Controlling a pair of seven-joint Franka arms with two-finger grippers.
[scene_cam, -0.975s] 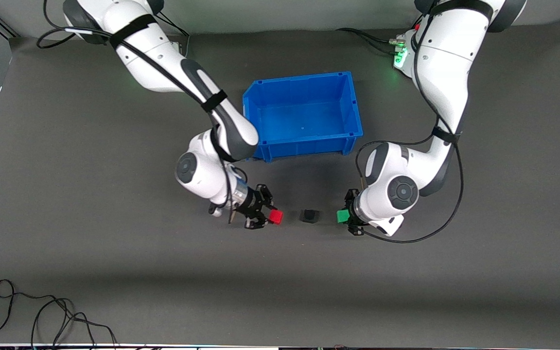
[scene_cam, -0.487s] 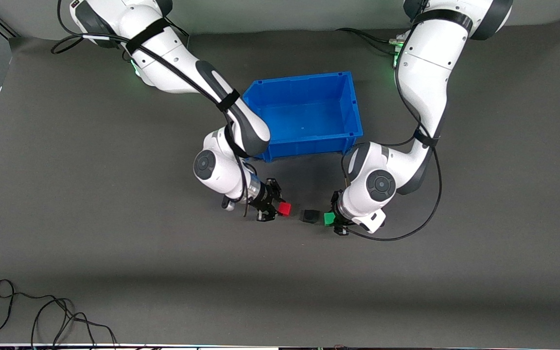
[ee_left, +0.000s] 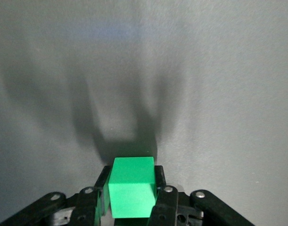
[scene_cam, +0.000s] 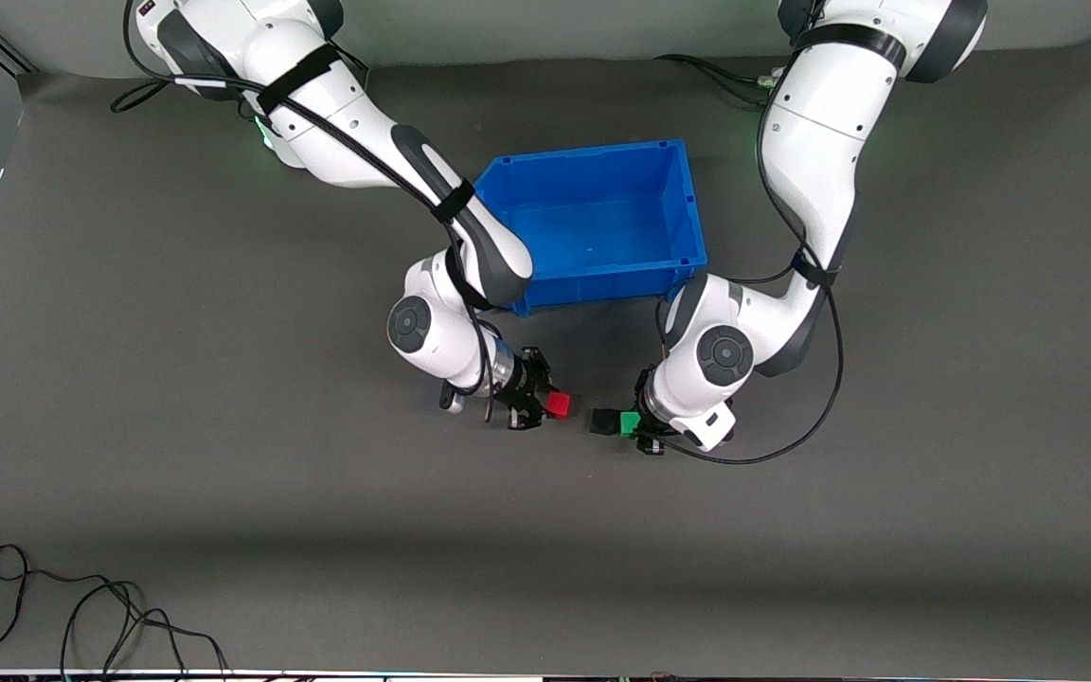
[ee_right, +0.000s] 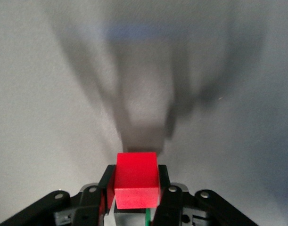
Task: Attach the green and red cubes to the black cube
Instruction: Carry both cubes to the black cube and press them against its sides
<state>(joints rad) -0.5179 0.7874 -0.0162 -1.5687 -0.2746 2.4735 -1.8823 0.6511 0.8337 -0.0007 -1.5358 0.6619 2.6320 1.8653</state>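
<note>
I need to release the red cube from my right gripper against the black cube's side opposite the green cube [scene_cam: 582, 419].
The black cube [scene_cam: 603, 421] sits on the grey mat, nearer to the front camera than the blue bin. My left gripper [scene_cam: 638, 423] is shut on the green cube [scene_cam: 631, 422] and holds it low, against the black cube's side toward the left arm's end. My right gripper [scene_cam: 545, 405] is shut on the red cube [scene_cam: 558, 405], beside the black cube with a small gap between them. The left wrist view shows the green cube [ee_left: 132, 186] between the fingers [ee_left: 161, 188]. The right wrist view shows the red cube [ee_right: 136, 183] between the fingers [ee_right: 165, 188]. The black cube shows partly in the right wrist view.
The blue bin [scene_cam: 593, 152] stands open toward the arms' bases from the cubes, with both forearms close to its front corners. A loose black cable [scene_cam: 81, 606] lies at the mat's near corner toward the right arm's end.
Both arms have moved inward toward the black cube, each carrying its cube. The green cube now meets the black cube. The red cube has come closer to it.
</note>
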